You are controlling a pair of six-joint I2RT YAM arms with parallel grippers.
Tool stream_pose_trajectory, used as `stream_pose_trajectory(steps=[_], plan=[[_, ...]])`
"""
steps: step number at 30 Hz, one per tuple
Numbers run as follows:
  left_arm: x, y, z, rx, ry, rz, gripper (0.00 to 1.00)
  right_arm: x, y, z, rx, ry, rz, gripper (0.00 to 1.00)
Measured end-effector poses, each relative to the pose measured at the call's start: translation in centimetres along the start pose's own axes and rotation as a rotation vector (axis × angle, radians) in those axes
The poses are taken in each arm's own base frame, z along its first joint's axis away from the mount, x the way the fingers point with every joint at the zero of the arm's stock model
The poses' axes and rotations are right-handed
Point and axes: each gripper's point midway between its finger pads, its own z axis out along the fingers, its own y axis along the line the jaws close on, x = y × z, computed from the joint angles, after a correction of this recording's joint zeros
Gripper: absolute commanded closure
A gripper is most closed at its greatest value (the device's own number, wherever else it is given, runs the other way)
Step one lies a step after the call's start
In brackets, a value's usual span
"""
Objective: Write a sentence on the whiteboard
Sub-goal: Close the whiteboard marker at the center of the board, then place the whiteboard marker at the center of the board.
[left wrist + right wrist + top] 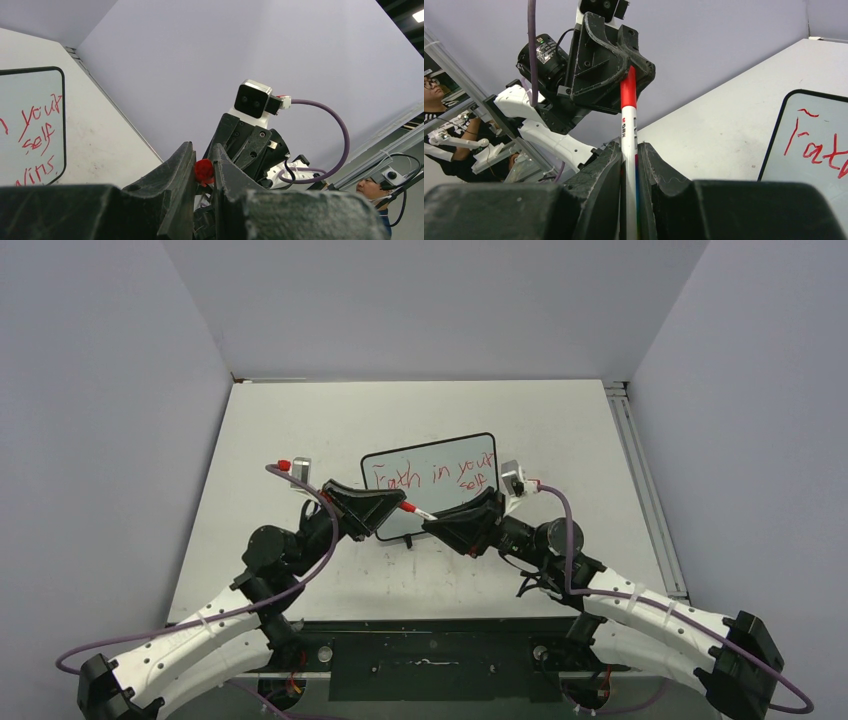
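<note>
My right gripper is to set the marker down next. It now hangs over the whiteboard's near edge. Next, I let go of it on the bare table [472, 577] between the whiteboard and the table's front edge.
The whiteboard [432, 485] lies in the middle of the table, and the red sentence [435, 476] on it reads "Faith in your self". In the left wrist view the whiteboard [30, 125] also shows "wins" [37, 172] on a lower line. Over its near edge a marker [417, 511] hangs level between both arms. My left gripper [393, 505] is shut on its red cap [204, 171]. My right gripper [630, 147] is shut on the white barrel [628, 145]. In the right wrist view the red cap [628, 94] runs up into the left gripper [626, 70].
Grey walls close in the table on three sides. A metal rail [640, 470] runs along the table's right edge. Purple cables [560, 530] loop off both wrists. A person [372, 187] sits beyond the enclosure.
</note>
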Motion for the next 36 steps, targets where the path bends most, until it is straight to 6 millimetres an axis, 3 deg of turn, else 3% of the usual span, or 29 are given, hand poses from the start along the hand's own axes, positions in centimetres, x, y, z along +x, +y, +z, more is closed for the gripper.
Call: stream_pose_trajectory(steps=[6,11,15,19,26,31,36], plan=[[0.1,0.3,-0.1,-0.011,0.004,0.004,1.00,0.1,-0.2,0.0,0.007,0.005,-0.010,0.95],[-0.1,0.7,0.3,-0.063,0.041,0.059,0.64,0.3,-0.6,0.0,0.021,0.010,-0.021,0.95],[1.5,1.3,0.1,-0.092,0.223,0.108,0.45,-0.9,-2.3,0.1,0.130,-0.030,-0.041,0.95],[0.0,3.1,-0.1,-0.171,0.279,0.158,0.33,-1.5,-5.0,-1.3,0.303,-0.048,-0.068,0.95],[-4.6,4.0,-1.0,-0.265,0.278,0.295,0.21,-0.6,-7.4,-3.8,0.471,0.046,-0.145,0.95],[-7.4,8.8,-3.4,-0.456,0.251,0.355,0.18,2.4,-8.1,-5.3,0.499,0.196,-0.145,0.95],[-8.5,15.6,-7.0,-0.690,0.218,0.411,0.16,6.3,-9.0,-6.9,0.527,0.318,-0.079,0.95]])
